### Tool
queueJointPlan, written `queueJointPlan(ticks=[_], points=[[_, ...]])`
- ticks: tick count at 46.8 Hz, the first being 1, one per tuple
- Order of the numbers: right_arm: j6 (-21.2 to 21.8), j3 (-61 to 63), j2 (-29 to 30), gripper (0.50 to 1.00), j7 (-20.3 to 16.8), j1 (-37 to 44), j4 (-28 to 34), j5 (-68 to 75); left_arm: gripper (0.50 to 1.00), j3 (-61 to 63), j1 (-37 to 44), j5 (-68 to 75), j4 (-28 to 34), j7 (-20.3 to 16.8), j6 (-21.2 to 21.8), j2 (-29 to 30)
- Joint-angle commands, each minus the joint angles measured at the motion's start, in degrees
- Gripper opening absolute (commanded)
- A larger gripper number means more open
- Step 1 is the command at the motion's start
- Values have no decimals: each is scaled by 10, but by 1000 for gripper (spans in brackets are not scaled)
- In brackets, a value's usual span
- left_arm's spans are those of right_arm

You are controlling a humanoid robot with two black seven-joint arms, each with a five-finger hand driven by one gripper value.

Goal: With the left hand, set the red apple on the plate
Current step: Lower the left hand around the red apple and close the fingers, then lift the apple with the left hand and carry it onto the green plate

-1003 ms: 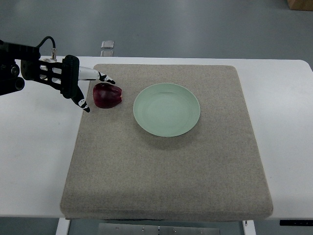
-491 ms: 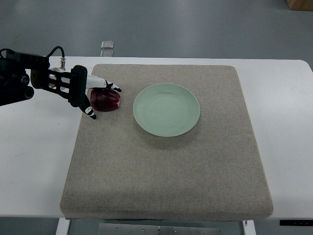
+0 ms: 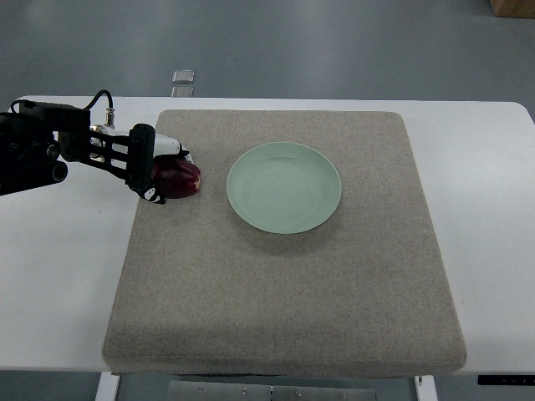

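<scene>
Next, my left gripper releases the red apple near the middle of the pale green plate (image 3: 284,181).
A dark red apple (image 3: 179,178) lies on the grey mat (image 3: 284,276), just left of the pale green plate (image 3: 284,187). My left hand (image 3: 164,171) comes in from the left edge and has its fingers curled around the apple from the left and above. The apple still rests on the mat, a short gap away from the plate's rim. The plate holds nothing. My right arm does not show.
The mat covers most of a white table (image 3: 67,276). A small clear object (image 3: 184,76) sits at the table's far edge, behind the mat. Grey floor lies beyond.
My left hand has moved right over the apple and its fingers have closed around it. The apple has shifted slightly left of where it lay.
</scene>
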Motion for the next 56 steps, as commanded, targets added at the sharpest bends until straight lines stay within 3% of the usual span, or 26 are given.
queueJointPlan(ticks=[1, 7, 34, 56], points=[[0, 0, 0, 930, 0, 0, 0, 0, 531, 1, 2, 2, -1, 0, 2, 0], [0, 0, 0, 930, 0, 0, 0, 0, 500, -1, -4, 2, -4, 0, 13, 1], [0, 0, 0, 930, 0, 0, 0, 1, 500, -6, -102, 2, -25, -2, 16, -1], [0, 0, 0, 930, 0, 0, 0, 0, 500, -6, -103, -5, -8, -4, 25, -138]])
